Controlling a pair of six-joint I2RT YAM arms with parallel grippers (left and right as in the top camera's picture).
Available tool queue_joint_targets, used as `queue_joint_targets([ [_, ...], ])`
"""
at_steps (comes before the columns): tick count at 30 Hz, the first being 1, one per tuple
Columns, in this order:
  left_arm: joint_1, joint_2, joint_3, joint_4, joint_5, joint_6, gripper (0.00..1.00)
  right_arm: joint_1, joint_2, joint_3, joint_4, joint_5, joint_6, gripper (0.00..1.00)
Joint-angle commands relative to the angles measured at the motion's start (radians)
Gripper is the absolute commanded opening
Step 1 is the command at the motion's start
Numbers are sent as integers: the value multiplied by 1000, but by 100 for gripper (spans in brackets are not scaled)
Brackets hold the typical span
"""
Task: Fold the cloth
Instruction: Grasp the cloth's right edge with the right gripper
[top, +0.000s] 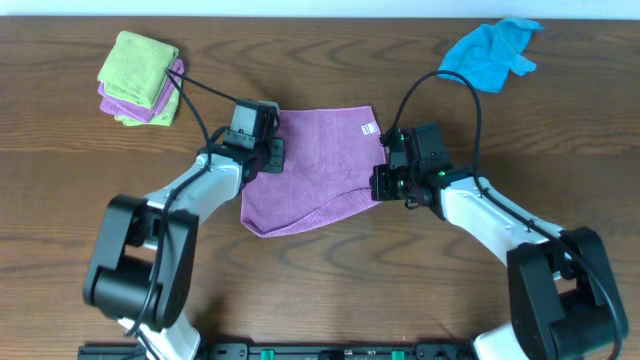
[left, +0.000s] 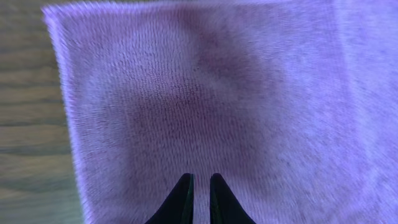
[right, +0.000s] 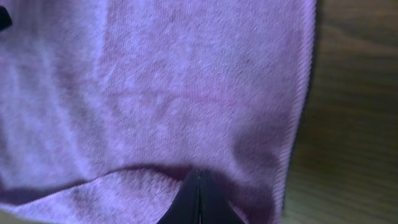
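Observation:
I need to release the purple cloth's lifted layer with my right gripper along the cloth's front edge (top: 357, 214), just before its fold.
The purple cloth (top: 310, 170) lies spread at the table's middle, with its lower right edge drawn up into a fold. My right gripper (top: 383, 183) is at the cloth's right edge. In the right wrist view it (right: 199, 177) is shut on the lifted lower layer of the cloth (right: 186, 81). My left gripper (top: 265, 152) is over the cloth's left edge. In the left wrist view its jaws (left: 199, 182) are almost closed, with a thin gap and nothing in it, just above the flat cloth (left: 205, 93).
A stack of folded green and purple cloths (top: 140, 78) sits at the back left. A crumpled blue cloth (top: 490, 52) lies at the back right. Bare wooden table (top: 560, 150) surrounds the purple cloth.

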Motion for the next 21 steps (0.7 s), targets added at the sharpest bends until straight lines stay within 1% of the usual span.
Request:
queue_joint_targets([
  [1, 3, 35, -6, 14, 0, -53, 11, -6, 15, -3, 3, 69, -16, 2],
  [6, 3, 55, -6, 13, 0, -53, 10, -6, 81, -3, 3, 75, -4, 2],
  [12, 3, 55, -6, 9, 0, -61, 9, -3, 130, -3, -42, -50, 3, 2],
  [16, 3, 55, -6, 8, 0, -61, 9, -4, 106, -2, -100, -140, 3, 1],
  [21, 3, 55, -6, 5, -1, -61, 7, -4, -3, 0, -196, -148, 2, 1],
])
